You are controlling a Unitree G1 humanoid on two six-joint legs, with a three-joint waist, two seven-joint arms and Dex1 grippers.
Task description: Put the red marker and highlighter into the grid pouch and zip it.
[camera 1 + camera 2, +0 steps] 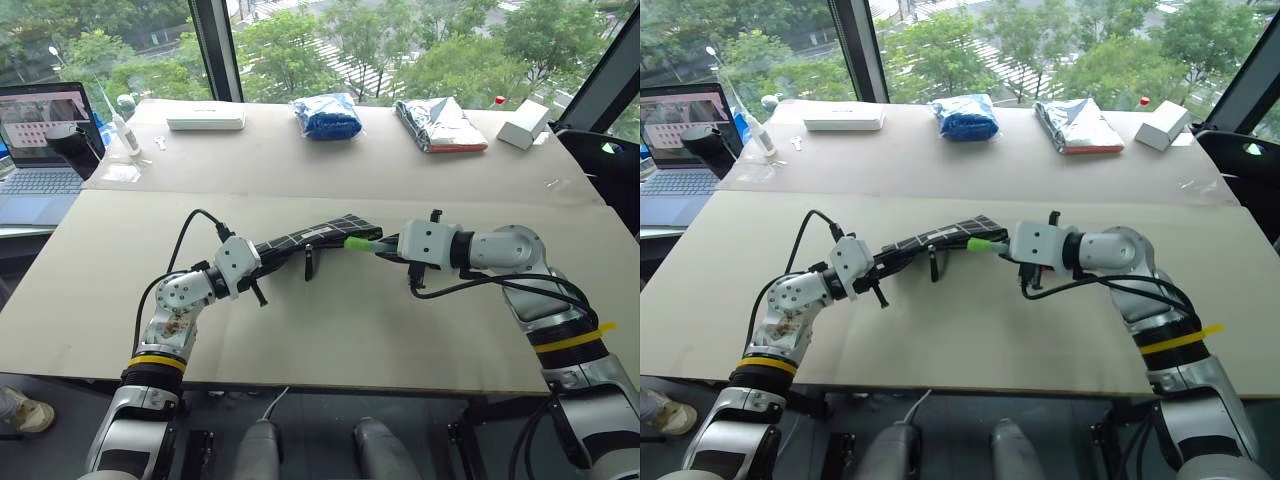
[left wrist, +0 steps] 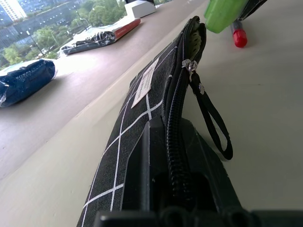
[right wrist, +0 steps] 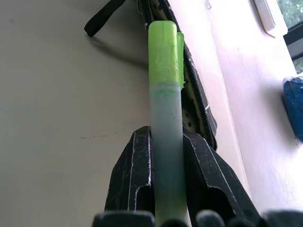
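Next, I release the highlighter from my right gripper deep inside the grid pouch (image 1: 318,237) (image 3: 159,12), just above the hanging black strap.
My left gripper (image 1: 266,252) is shut on the near end of the grid pouch (image 1: 320,235) and holds it roughly level above the table, edge up. The pouch's far end gapes open (image 2: 194,35), with the zipper pull and black strap (image 2: 213,123) hanging below it. My right gripper (image 3: 165,137) is shut on the pale end of the highlighter (image 1: 360,242), and its green end (image 3: 165,52) sits at the pouch's open mouth. The red marker (image 2: 239,35) lies on the table just beyond the pouch; its red cap shows.
At the back of the table lie a flat white box (image 1: 205,120), a blue packet (image 1: 325,115), a silver packet (image 1: 440,125) and a small white box (image 1: 525,125). A laptop (image 1: 40,150) stands at the far left.
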